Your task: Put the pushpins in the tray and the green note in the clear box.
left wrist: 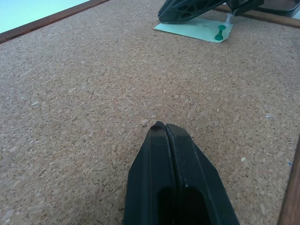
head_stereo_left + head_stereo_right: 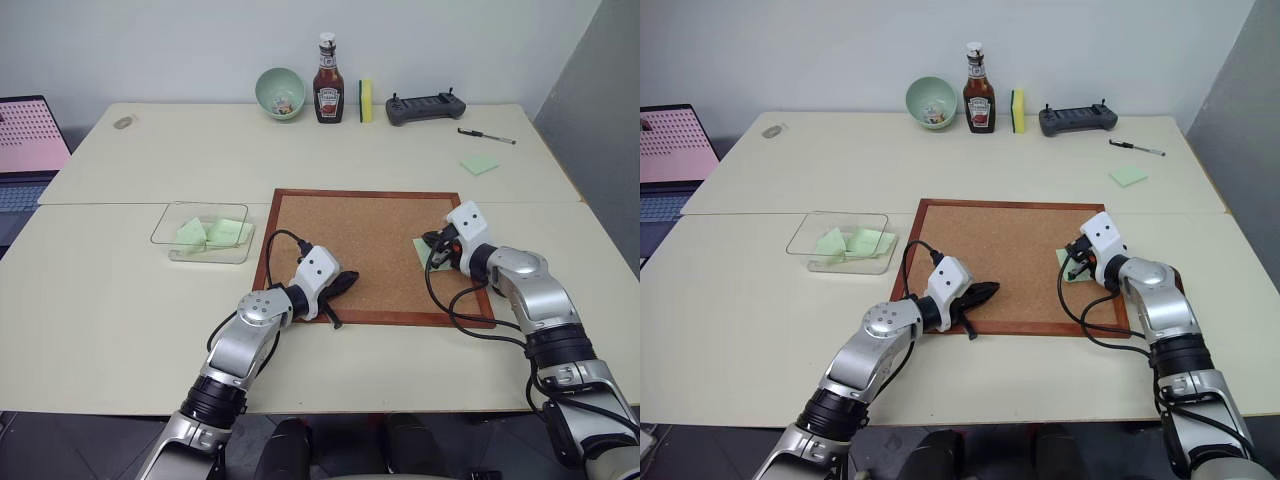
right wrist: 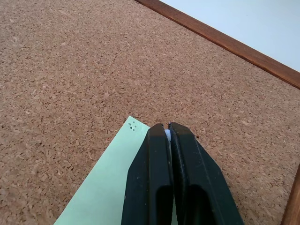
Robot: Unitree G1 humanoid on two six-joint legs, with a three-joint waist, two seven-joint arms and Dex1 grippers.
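The robot's right gripper will release the pale pushpin in the tray [image 2: 515, 274] beside the cork board, beneath that gripper's arm.
The green note [image 3: 108, 187] lies on the cork board [image 2: 370, 240] near its right edge. My right gripper [image 3: 167, 127] rests over the note's corner, shut on a small pale pushpin head that peeks out between its tips. A dark green pushpin [image 1: 220, 32] stands in the note's other end. My left gripper [image 2: 345, 283] is shut and empty, low over the board's near left part. The clear box [image 2: 160, 232] sits left of the board with green paper scraps inside. A small dark oval lies at the far left of the table.
Along the back edge stand a pale green bowl [image 2: 280, 92], a ketchup bottle [image 2: 328, 85], a sponge [image 2: 366, 100] and a black controller [image 2: 425, 107]. A pen [image 2: 487, 136] and a square green sticky note [image 2: 480, 165] lie at the back right. A laptop [image 2: 25, 150] is at the far left.
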